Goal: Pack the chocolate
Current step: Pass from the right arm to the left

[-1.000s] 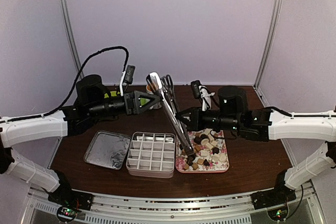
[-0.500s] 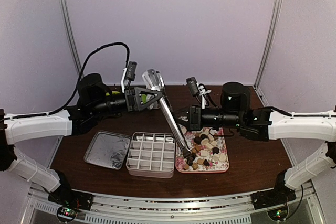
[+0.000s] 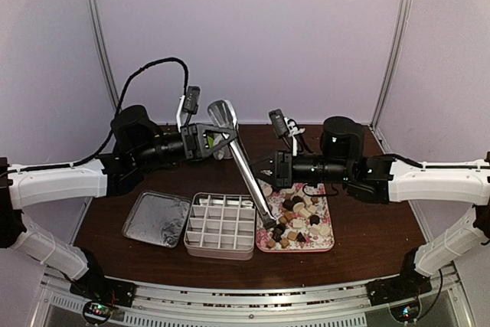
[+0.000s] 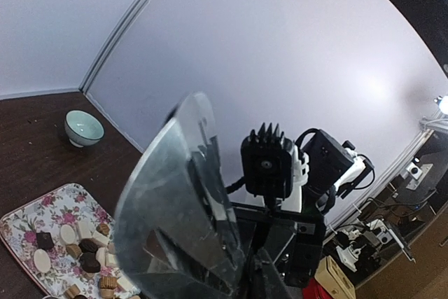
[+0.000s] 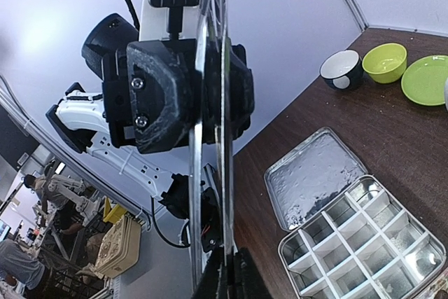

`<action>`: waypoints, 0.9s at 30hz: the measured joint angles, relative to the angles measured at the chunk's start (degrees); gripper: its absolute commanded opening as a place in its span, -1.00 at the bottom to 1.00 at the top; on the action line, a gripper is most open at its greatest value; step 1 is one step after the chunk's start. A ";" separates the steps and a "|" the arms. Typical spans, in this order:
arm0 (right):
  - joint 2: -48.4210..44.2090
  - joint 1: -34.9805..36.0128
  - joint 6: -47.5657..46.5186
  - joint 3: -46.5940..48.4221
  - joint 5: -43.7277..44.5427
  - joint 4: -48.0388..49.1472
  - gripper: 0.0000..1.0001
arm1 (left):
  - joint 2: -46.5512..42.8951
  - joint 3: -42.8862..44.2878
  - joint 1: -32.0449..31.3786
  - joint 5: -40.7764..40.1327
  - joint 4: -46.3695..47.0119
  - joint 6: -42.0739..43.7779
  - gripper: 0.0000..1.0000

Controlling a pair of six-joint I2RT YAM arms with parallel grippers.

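Observation:
I will open my left gripper, as the tongs slant across its fingers with their rounded head twisted, and take them just below the head (image 3: pixel 234 142), so that they hang upright.
The chocolate (image 3: pixel 302 216) is a heap of small brown, tan and cream pieces on the pink floral tray (image 3: pixel 329 246), also seen in the left wrist view as chocolate (image 4: pixel 80 246). Thin metal tongs (image 3: pixel 245 178) slant from upper left down to the tray's left edge. My left gripper (image 3: pixel 222 139) is shut on their rounded head (image 4: pixel 175 208). My right gripper (image 3: pixel 266 173) is shut on a blade halfway down, the tongs (image 5: pixel 210 103) rising from its fingers (image 5: pixel 231 274). Whether the tips hold a piece is hidden.
A divided metal box (image 3: pixel 220 226) stands left of the tray, with its lid (image 3: pixel 157 218) lying flat further left. A dark bowl (image 5: pixel 341 68), a green bowl (image 5: pixel 385 61) and a green plate (image 5: pixel 427 78) sit at the back of the table.
My left gripper has shut on the tongs' head and the two blades have come together. Both grippers and the tongs have risen slightly.

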 measured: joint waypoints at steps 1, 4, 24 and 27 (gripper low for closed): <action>0.00 -0.02 -0.09 0.00 -0.02 0.02 -0.83 | 0.00 0.00 0.00 0.13 0.28 -0.33 -0.71; -0.17 -0.04 -0.72 0.04 0.04 -0.04 -0.75 | 0.00 -0.02 0.00 0.59 1.57 -1.31 -0.71; -6.32 -0.92 -2.40 -2.38 0.13 -1.44 -0.83 | 3.54 -0.90 -0.46 3.63 13.64 -6.01 -0.17; -5.25 -0.92 -2.45 -2.10 0.07 -1.66 -0.84 | 6.82 -1.27 -0.35 3.43 17.94 -8.37 -0.16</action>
